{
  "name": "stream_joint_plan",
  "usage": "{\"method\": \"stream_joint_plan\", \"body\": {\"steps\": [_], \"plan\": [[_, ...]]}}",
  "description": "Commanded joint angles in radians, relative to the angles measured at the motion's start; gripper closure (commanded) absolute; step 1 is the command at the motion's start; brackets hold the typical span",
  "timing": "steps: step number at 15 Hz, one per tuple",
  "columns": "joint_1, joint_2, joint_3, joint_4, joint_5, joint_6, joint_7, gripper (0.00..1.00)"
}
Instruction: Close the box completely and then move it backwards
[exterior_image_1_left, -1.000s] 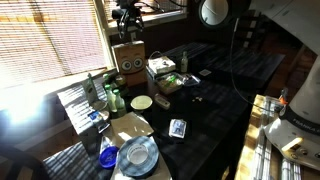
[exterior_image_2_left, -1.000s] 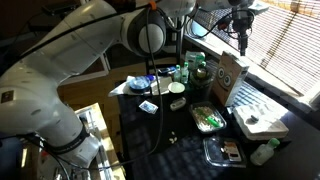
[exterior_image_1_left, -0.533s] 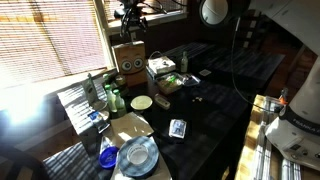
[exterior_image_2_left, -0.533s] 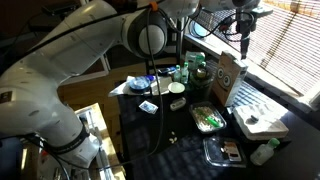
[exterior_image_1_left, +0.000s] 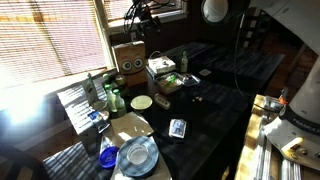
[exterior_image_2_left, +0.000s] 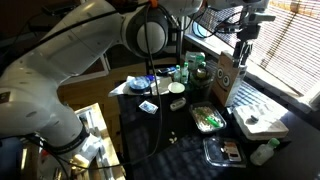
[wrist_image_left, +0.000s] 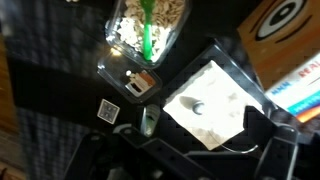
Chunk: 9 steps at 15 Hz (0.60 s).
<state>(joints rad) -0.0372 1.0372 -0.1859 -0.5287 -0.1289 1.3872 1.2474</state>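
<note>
The cardboard box's top (exterior_image_1_left: 142, 43) (wrist_image_left: 298, 90), at the end of the box near the white paper square, is the next place my gripper will go to and close on.
The box (exterior_image_1_left: 128, 60) is an upright tan cardboard box with two dark circles on its front, standing at the back of the dark table by the window. It also shows in the other exterior view (exterior_image_2_left: 228, 75), and its corner with one circle shows in the wrist view (wrist_image_left: 285, 25). My gripper (exterior_image_1_left: 143, 18) hangs above the box, a little to its side and apart from it, and points down beside the box top in the other exterior view (exterior_image_2_left: 243, 52). Its fingers are dark and unclear in the wrist view. It holds nothing that I can see.
A low tray with white and green contents (wrist_image_left: 145, 25) lies next to the box (exterior_image_1_left: 165, 75). A white paper square (wrist_image_left: 210, 105) lies under the wrist. Bottles (exterior_image_1_left: 105, 95), a white disc (exterior_image_1_left: 142, 102), a card pack (exterior_image_1_left: 177, 127) and a blue plate (exterior_image_1_left: 137, 155) stand nearer the front.
My gripper has shifted sideways from over the box top, to the right in an exterior view. The box has not moved.
</note>
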Motion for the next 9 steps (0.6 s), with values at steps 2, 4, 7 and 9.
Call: {"method": "stream_joint_plan", "body": {"steps": [2,4,7,9], "plan": [[-0.034,-0.022,0.012,0.009,0.062,-0.203,0.132,0.00],[-0.038,-0.019,0.017,0.019,0.098,-0.250,0.238,0.00],[-0.031,-0.017,0.004,0.000,0.067,-0.223,0.196,0.00],[-0.061,-0.011,0.043,0.011,0.162,-0.201,0.329,0.00]]}}
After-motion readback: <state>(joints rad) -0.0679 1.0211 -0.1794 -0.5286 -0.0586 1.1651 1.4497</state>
